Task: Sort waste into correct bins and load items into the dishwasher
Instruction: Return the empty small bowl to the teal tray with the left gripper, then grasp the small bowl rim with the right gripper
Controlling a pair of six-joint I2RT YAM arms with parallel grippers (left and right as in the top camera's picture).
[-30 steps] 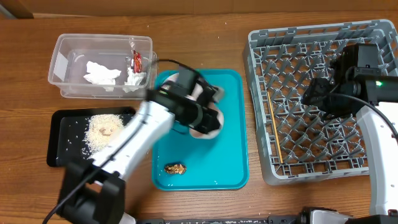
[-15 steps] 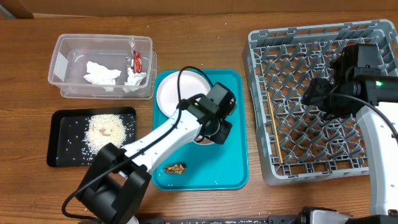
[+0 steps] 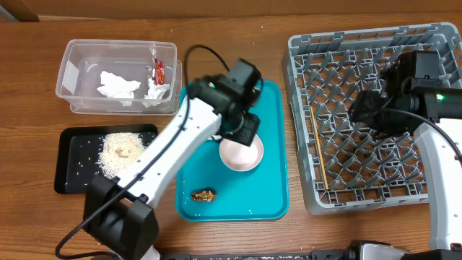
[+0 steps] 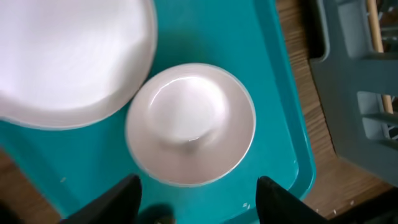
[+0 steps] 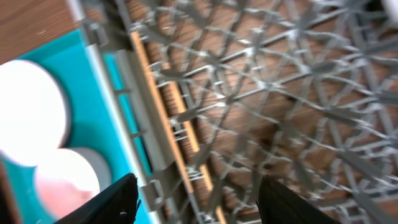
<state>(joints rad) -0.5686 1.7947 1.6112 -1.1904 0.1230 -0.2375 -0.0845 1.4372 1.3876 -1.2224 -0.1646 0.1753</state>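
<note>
I need to next move my right gripper to the small pale bowl and close it on the bowl's rim point(image 3: 262, 149) point(image 5: 101, 178) facing the grey dish rack.
My left gripper point(image 3: 243, 130) point(image 4: 199, 202) hangs open just above a small pale bowl point(image 3: 241, 154) point(image 4: 191, 124), which rests free on the teal tray point(image 3: 268, 189). The round white plate point(image 4: 62, 56) lies beside the bowl, mostly hidden under the arm in the overhead view. My right gripper point(image 3: 368, 108) point(image 5: 198, 205) is open and empty over the grey dish rack point(image 3: 433, 189), where wooden chopsticks point(image 3: 317, 155) point(image 5: 166, 106) lie along the left side. A crumpled gold-brown wrapper point(image 3: 203, 195) sits on the teal tray's near end.
At the back left, a clear tub point(image 3: 72, 72) holds crumpled tissue point(image 3: 119, 85) and a red wrapper point(image 3: 159, 70). A black tray point(image 3: 72, 180) in front of it holds rice point(image 3: 121, 152). The left arm spans the tub-to-tray gap.
The left gripper opened and let go of the bowl, which now rests on the teal tray; the gripper rose and drew back toward the far side. The right arm held still.
</note>
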